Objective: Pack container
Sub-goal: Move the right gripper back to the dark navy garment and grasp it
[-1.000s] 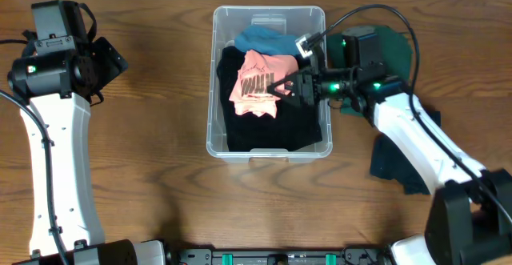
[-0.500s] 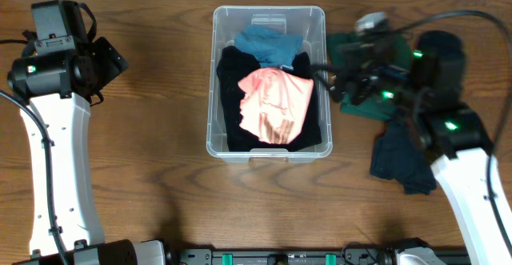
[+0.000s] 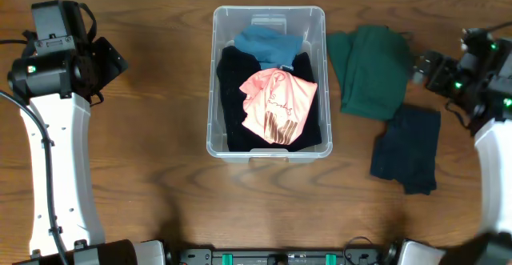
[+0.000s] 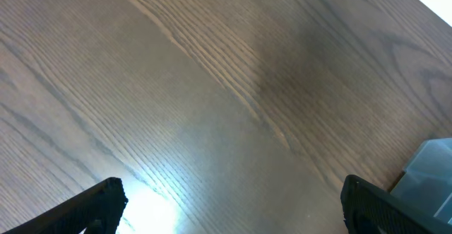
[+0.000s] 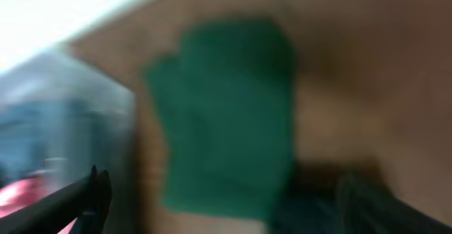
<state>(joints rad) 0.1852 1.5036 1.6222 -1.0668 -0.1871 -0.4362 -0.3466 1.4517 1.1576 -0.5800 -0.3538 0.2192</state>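
My right gripper is going to close on the far corner (image 3: 434,116) of the dark navy garment, on the side of it that is away from the clear container.
The clear container (image 3: 213,73) stands at the top middle of the table. In it lie a black garment (image 3: 232,97), a blue garment (image 3: 266,42) and a pink shirt (image 3: 278,103) on top. A corner of the container shows in the left wrist view (image 4: 432,176). My right gripper (image 3: 420,66) is open and empty at the far right, beside a green garment (image 3: 372,69). The right wrist view is blurred; it shows the green garment (image 5: 226,114) and the container (image 5: 63,121). My left gripper (image 4: 233,206) is open and empty over bare wood at the far left.
A dark navy garment (image 3: 408,146) lies on the table below the green one, right of the container; a dark patch of it shows in the blurred right wrist view (image 5: 332,191). The left arm (image 3: 56,121) stands along the table's left side.
My right gripper let go of the pink shirt, which now lies spread in the container. The right arm swung away to the far right, uncovering the green garment. The left arm has not moved.
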